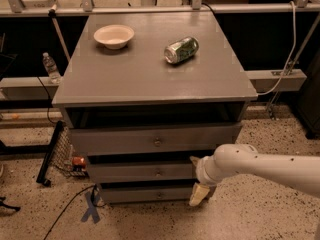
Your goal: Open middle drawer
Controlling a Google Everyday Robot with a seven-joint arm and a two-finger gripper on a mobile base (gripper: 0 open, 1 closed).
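My gripper is going to close on the top edge (pixel 187 165) of the middle drawer, between the drawer's metal knob and its end nearest the white arm.
The grey cabinet (pixel 150 69) has three drawer fronts stacked under its top. The middle drawer (pixel 130 172) is the second one down, with a small round metal knob (pixel 158 172) at its centre. Its front sits about flush with the one below. My gripper (pixel 199 195) hangs from the white arm (pixel 260 166), which comes in from the right. It is at the cabinet's lower right front, beside the right end of the bottom drawer (pixel 140 195). It is below and to the right of the middle drawer's knob, holding nothing that I can see.
A beige bowl (pixel 114 36) and a green can (pixel 181 50) lying on its side are on the cabinet top. The top drawer (pixel 150 140) juts out slightly. A water bottle (pixel 50 67) stands at the left, a black stand (pixel 50 154) leans by the cabinet, and blue tape (pixel 91 207) marks the floor.
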